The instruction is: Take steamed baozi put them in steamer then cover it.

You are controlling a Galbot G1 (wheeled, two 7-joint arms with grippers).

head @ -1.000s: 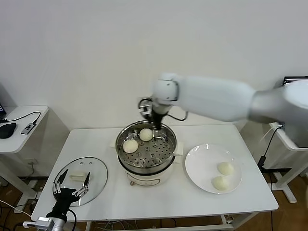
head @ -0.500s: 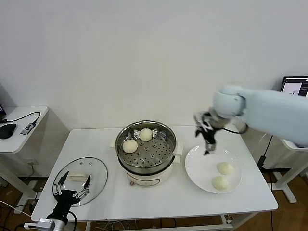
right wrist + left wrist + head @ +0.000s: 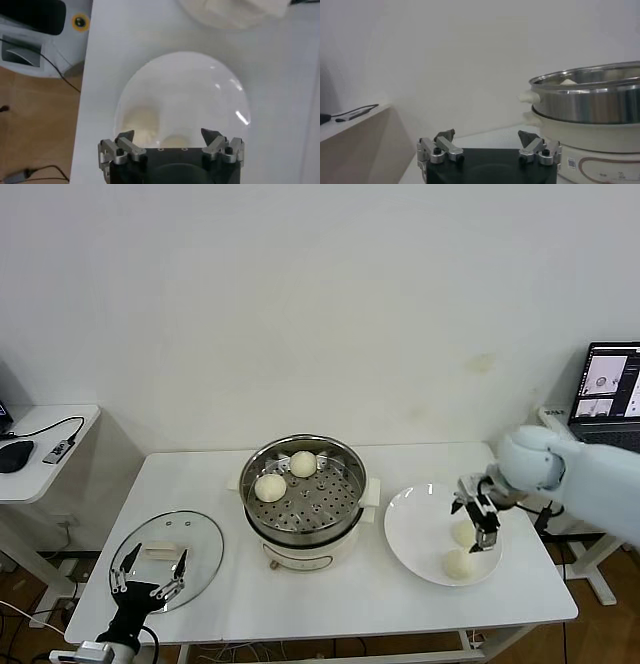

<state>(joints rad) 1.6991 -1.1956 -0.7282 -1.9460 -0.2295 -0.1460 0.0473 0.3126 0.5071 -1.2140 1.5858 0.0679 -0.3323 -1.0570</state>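
Observation:
The next step is for my right gripper to close around the nearer baozi [image 3: 458, 564] [image 3: 141, 124] on the white plate, the one closest to the table's front edge.
Two baozi [image 3: 270, 486] [image 3: 303, 464] lie on the perforated tray inside the steamer [image 3: 346, 506] at the table's middle. Two more baozi [image 3: 458, 563] [image 3: 462, 533] lie on the white plate [image 3: 415, 529] to its right; they also show in the right wrist view [image 3: 141, 120] [image 3: 174, 141]. My right gripper [image 3: 480, 512] [image 3: 167, 135] is open and empty, hovering just above the farther plate baozi. The glass cover [image 3: 200, 544] with its cream handle [image 3: 160, 552] lies flat at the table's front left. My left gripper [image 3: 150, 572] [image 3: 486, 136] is open and empty, raised well above the cover's near edge.
A side table [image 3: 40, 469] with a mouse and cables stands at the far left. A laptop [image 3: 610, 392] stands at the far right. The steamer's steel wall [image 3: 590, 105] fills the right side of the left wrist view.
My right gripper has swung from the steamer's far rim, where it stood over the second baozi, rightward and down to just above the plate's baozi. The left arm has barely moved.

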